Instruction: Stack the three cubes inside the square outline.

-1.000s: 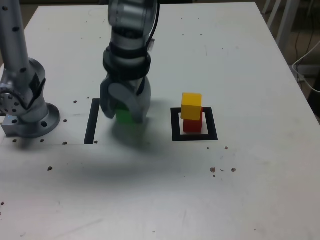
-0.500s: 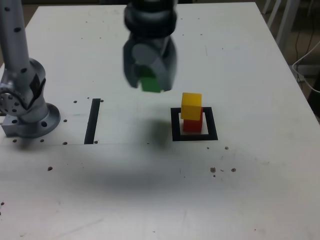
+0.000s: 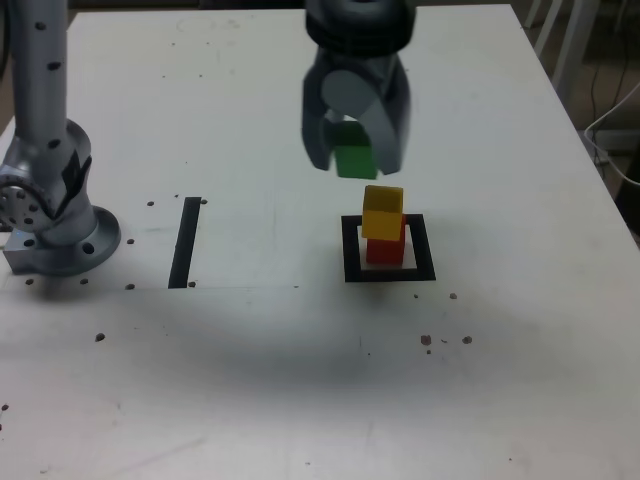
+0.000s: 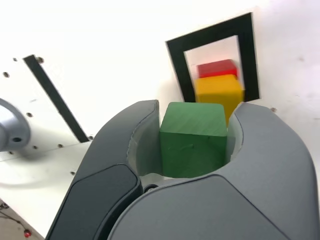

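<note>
The robot's gripper will release the green cube on top of the yellow cube [image 3: 382,194] [image 4: 221,95], so that the green cube will be the highest in the stack.
My gripper [image 3: 356,160] is shut on the green cube [image 3: 354,159], holding it in the air above the table. In the wrist view the green cube [image 4: 192,138] fills the space between the two grey fingers [image 4: 125,150]. Inside the square outline [image 3: 389,250] the yellow cube [image 3: 383,211] stands on the red cube [image 3: 385,249]. The held cube hangs a little to the exterior view's left of that stack and higher than its top. The wrist view shows the yellow cube [image 4: 220,92] and red cube [image 4: 216,68] within the square outline [image 4: 215,37] just beyond the green one.
The arm's grey base [image 3: 50,215] stands at the exterior view's left edge. A straight black strip [image 3: 185,241] lies on the white table [image 3: 300,380] between the base and the outline. Small dark holes dot the tabletop. The table's right edge [image 3: 590,150] runs near chair legs.
The gripper has lifted the green cube off the table near the black strip and carried it to the exterior view's right, up beside the yellow-on-red stack.
</note>
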Robot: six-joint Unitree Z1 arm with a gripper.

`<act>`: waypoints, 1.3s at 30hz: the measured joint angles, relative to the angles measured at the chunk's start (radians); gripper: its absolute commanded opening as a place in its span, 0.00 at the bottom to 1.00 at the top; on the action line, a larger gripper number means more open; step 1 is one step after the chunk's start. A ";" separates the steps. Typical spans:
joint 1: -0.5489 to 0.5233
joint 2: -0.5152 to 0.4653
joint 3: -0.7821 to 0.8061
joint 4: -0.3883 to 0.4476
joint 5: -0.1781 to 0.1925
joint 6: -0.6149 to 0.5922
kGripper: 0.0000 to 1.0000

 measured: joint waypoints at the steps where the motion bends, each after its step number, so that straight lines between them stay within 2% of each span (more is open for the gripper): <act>1: 0.000 0.008 -0.009 0.001 -0.005 0.000 0.21; 13: 0.000 0.075 -0.055 -0.003 -0.028 0.000 0.21; 30: 0.000 0.102 -0.051 -0.028 -0.032 0.000 0.24; 32: 0.000 0.103 -0.046 -0.032 -0.032 0.000 0.36; 37: 0.000 0.105 -0.031 -0.037 -0.032 0.006 0.88; 39: 0.000 0.105 -0.022 -0.038 -0.032 0.009 0.98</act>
